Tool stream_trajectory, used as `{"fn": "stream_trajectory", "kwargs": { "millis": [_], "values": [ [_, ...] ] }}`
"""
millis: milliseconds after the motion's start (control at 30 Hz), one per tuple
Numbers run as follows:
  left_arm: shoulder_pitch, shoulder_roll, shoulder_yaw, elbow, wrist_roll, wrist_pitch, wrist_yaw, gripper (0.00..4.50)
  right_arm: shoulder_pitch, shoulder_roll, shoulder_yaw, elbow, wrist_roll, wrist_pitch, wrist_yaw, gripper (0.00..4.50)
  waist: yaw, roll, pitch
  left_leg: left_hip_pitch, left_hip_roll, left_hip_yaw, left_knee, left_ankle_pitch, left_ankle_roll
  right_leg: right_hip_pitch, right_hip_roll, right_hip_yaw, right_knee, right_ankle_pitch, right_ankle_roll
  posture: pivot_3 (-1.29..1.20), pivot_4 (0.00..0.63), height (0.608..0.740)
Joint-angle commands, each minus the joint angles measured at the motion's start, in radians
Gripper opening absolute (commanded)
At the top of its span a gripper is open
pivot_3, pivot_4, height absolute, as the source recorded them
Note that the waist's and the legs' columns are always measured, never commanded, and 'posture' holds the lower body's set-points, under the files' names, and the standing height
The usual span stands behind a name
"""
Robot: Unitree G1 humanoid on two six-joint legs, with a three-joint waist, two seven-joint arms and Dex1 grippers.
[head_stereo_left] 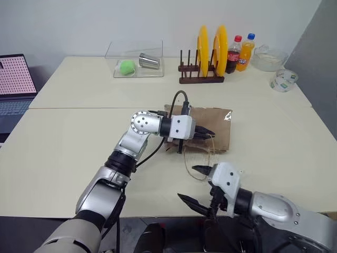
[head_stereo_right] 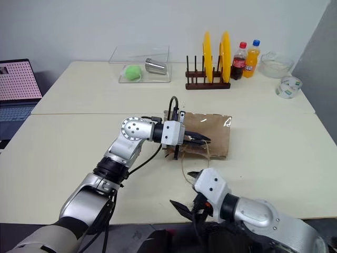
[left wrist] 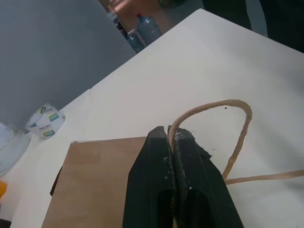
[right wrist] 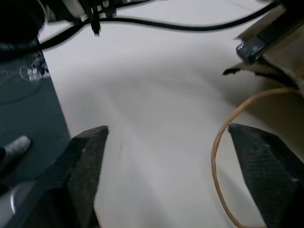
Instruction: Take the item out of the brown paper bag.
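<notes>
The near cord loop rests against a finger of the robot's open right gripper, so that gripper should center itself on the loop, then close on the cord [head_stereo_left: 200, 179].
The brown paper bag [head_stereo_left: 213, 124] lies flat in the middle of the table, its mouth toward me. My left gripper [head_stereo_left: 209, 132] reaches across that near edge and is shut on one beige cord handle [left wrist: 237, 109], which runs between its black fingers [left wrist: 156, 156] and loops out past them. The second cord loop [head_stereo_left: 194, 167] lies on the table in front of the bag. My right gripper [head_stereo_left: 187, 182] hovers open at the table's front edge, just short of that loop [right wrist: 216, 152], holding nothing. The item is hidden from view.
At the back stand a wooden rack with yellow plates [head_stereo_left: 202, 66], two drink bottles [head_stereo_left: 238, 52], a glass bowl [head_stereo_left: 269, 58] and a tape roll [head_stereo_left: 284, 80]. A clear box [head_stereo_left: 137, 66] holds a green ball and a steel cup. A laptop [head_stereo_left: 15, 84] sits far left.
</notes>
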Motion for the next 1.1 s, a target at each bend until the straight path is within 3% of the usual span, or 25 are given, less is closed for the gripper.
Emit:
{"fn": "stream_trajectory", "kwargs": {
  "millis": [33,300,633,767,1067,1100],
  "values": [
    [-0.036,0.001,0.027,-0.017,-0.004,-0.007,0.019,0.00,-0.018,0.030,0.028,0.042,-0.075,0.023,0.040,2.90,0.000,0.000,0.000,0.000,0.000,0.000,0.000,0.000,0.000,0.000,0.000,0.000,0.000,0.000,0.000,0.00,0.150,0.740],
    [-0.113,0.002,0.046,-0.017,0.003,0.059,0.062,0.00,-0.028,0.062,0.061,0.128,-0.236,0.050,0.101,0.03,0.000,0.000,0.000,0.000,0.000,0.000,0.000,0.000,0.000,-0.001,0.000,0.000,0.000,0.000,0.000,0.00,0.150,0.740],
    [-0.111,0.012,0.048,-0.025,-0.005,0.079,0.056,0.00,0.073,0.060,-0.011,0.017,-0.290,-0.004,0.179,0.03,-0.001,0.000,0.000,-0.001,0.000,0.000,0.000,0.000,0.000,-0.001,0.000,0.000,0.000,0.000,0.000,0.00,0.150,0.740],
    [-0.075,0.018,0.040,-0.073,-0.011,0.100,0.046,0.00,0.191,0.009,-0.109,-0.063,-0.312,-0.050,0.199,0.85,-0.001,0.000,0.000,-0.001,0.000,0.000,0.000,0.000,0.000,-0.001,0.000,0.000,0.000,0.000,0.000,0.00,0.150,0.740],
    [-0.067,0.024,0.045,-0.075,-0.002,0.098,0.046,0.00,0.332,-0.038,-0.230,-0.161,-0.316,-0.160,0.219,4.05,-0.001,0.000,0.000,0.000,0.000,0.000,0.000,0.000,0.000,-0.001,0.000,0.000,0.001,0.000,0.000,0.00,0.150,0.740],
    [-0.067,0.025,0.045,-0.073,-0.001,0.098,0.045,0.00,0.344,-0.039,-0.242,-0.161,-0.326,-0.186,0.210,4.05,0.000,0.000,0.000,0.000,0.000,0.000,0.000,0.000,0.000,-0.001,0.000,0.000,0.001,0.000,0.000,0.00,0.150,0.740]
  ]
}}
